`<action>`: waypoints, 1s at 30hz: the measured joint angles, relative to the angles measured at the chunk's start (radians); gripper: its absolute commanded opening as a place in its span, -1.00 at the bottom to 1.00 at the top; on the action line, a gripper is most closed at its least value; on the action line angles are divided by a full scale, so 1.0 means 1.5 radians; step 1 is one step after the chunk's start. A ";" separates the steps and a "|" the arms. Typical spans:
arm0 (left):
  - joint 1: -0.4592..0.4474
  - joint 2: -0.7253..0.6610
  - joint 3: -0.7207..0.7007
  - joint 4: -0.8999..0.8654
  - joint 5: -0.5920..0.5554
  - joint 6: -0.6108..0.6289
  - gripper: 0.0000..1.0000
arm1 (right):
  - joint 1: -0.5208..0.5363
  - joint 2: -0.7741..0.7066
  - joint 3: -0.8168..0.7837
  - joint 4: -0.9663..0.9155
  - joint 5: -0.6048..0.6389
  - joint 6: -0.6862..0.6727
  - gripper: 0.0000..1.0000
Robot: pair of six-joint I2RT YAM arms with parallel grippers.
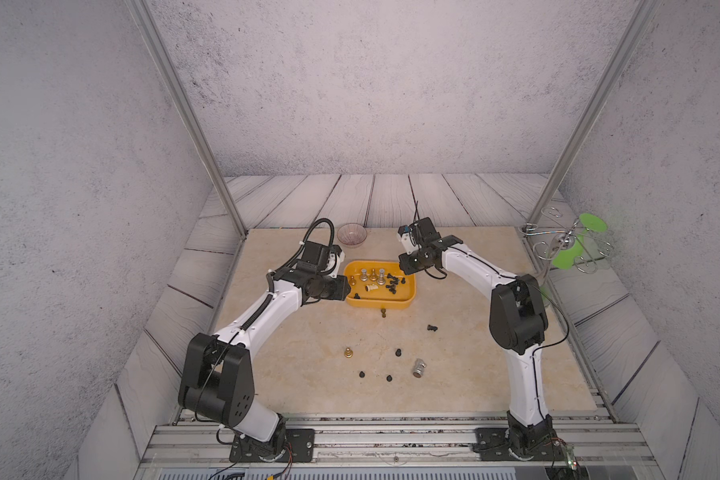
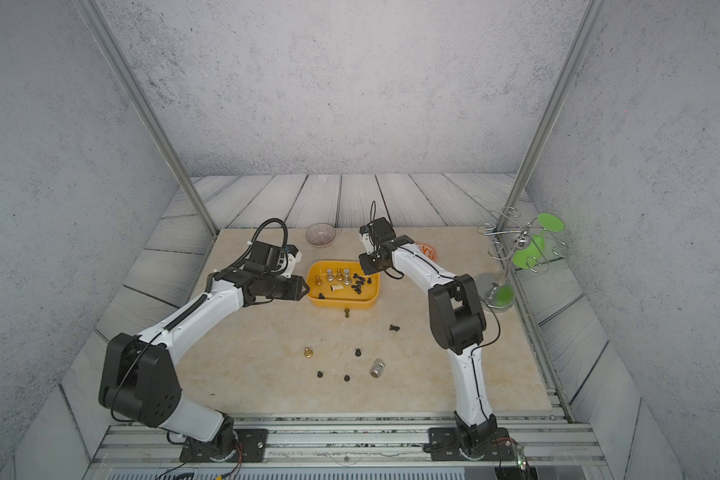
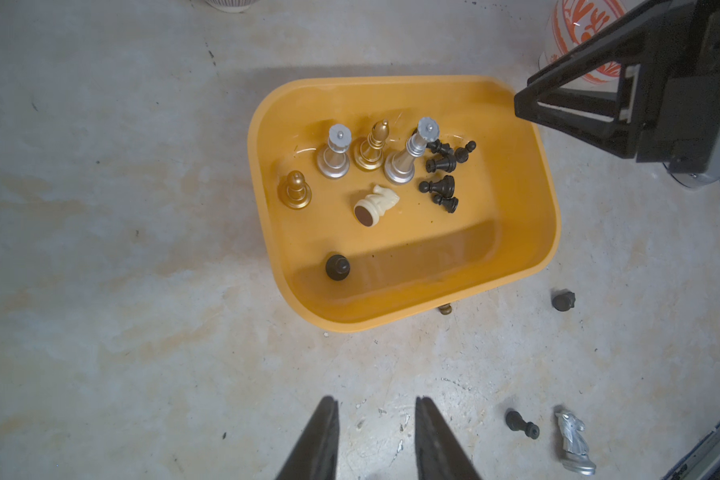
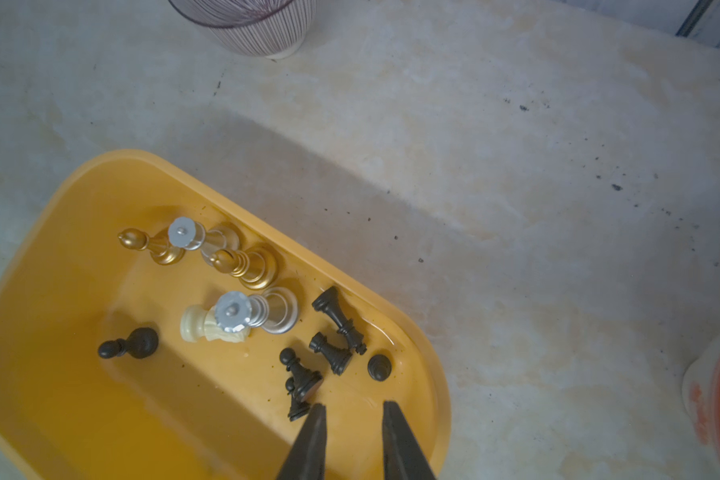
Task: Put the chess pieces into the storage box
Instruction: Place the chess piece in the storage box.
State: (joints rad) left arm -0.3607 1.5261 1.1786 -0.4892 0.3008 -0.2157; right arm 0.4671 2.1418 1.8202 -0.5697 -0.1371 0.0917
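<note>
I need to close my left gripper on the gold chess piece's round head (image 1: 348, 349), picking the gold one that stands farther away from the storage box.
The yellow-orange storage box (image 1: 377, 306) (image 3: 391, 79) sits mid-table, holding gold, silver, cream and several black chess pieces (image 3: 373, 166). Several more pieces lie on the table in front of it: a gold one (image 1: 383, 312) by the front wall, another gold one (image 1: 348, 353), a silver knight (image 1: 419, 368) and small black ones (image 1: 432, 328). My left gripper (image 3: 376, 403) hovers open over bare table at the box's left end (image 1: 347, 288). Above the box's right end, my right gripper (image 4: 353, 405) (image 1: 406, 266) stands slightly open. Nothing is between its fingers, and black pawns (image 4: 304, 380) lie just beside them.
A ribbed glass bowl (image 1: 352, 235) stands behind the box. An orange-and-white patterned bowl (image 2: 427, 251) sits behind my right arm. A wire stand with green discs (image 1: 570, 245) is at the far right edge. Metal rails (image 1: 391, 432) run along the front.
</note>
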 measured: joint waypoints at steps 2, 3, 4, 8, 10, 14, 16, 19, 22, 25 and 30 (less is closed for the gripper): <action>-0.001 0.000 0.000 0.000 0.000 0.000 -0.31 | 0.000 -0.002 -0.012 0.002 -0.002 0.001 -0.47; -0.001 0.000 -0.001 0.000 0.000 0.000 -0.31 | -0.001 -0.004 -0.020 0.003 -0.003 0.002 -0.47; -0.002 0.000 -0.001 0.000 0.000 0.000 -0.31 | -0.001 -0.007 -0.028 0.003 -0.005 0.002 -0.47; -0.009 0.000 -0.003 -0.003 -0.001 0.001 -0.31 | -0.001 -0.039 -0.086 0.008 -0.013 0.005 -0.47; -0.013 0.000 -0.004 -0.005 -0.001 0.001 -0.31 | -0.001 -0.072 -0.125 0.010 -0.019 0.007 -0.47; -0.023 0.000 -0.007 -0.006 -0.001 0.002 -0.31 | -0.001 -0.160 -0.212 0.023 -0.028 0.009 -0.46; -0.027 0.000 -0.009 -0.011 -0.002 0.004 -0.31 | -0.001 -0.207 -0.255 0.027 -0.030 0.009 -0.46; -0.036 0.000 -0.011 -0.026 -0.006 0.007 -0.31 | -0.001 -0.268 -0.308 0.029 -0.030 0.012 -0.45; -0.053 -0.002 -0.018 -0.041 -0.015 0.009 -0.31 | -0.001 -0.318 -0.361 0.029 -0.030 0.019 -0.45; -0.081 -0.011 -0.036 -0.067 -0.027 0.010 -0.31 | -0.001 -0.357 -0.412 0.029 -0.030 0.026 -0.44; -0.124 -0.013 -0.061 -0.126 -0.052 0.010 -0.30 | -0.001 -0.391 -0.480 0.028 -0.029 0.041 -0.43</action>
State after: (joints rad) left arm -0.5472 1.5059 1.0878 -0.6781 0.2230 -0.2001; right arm 0.4664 1.5555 1.1000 -0.5274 -0.1806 0.1539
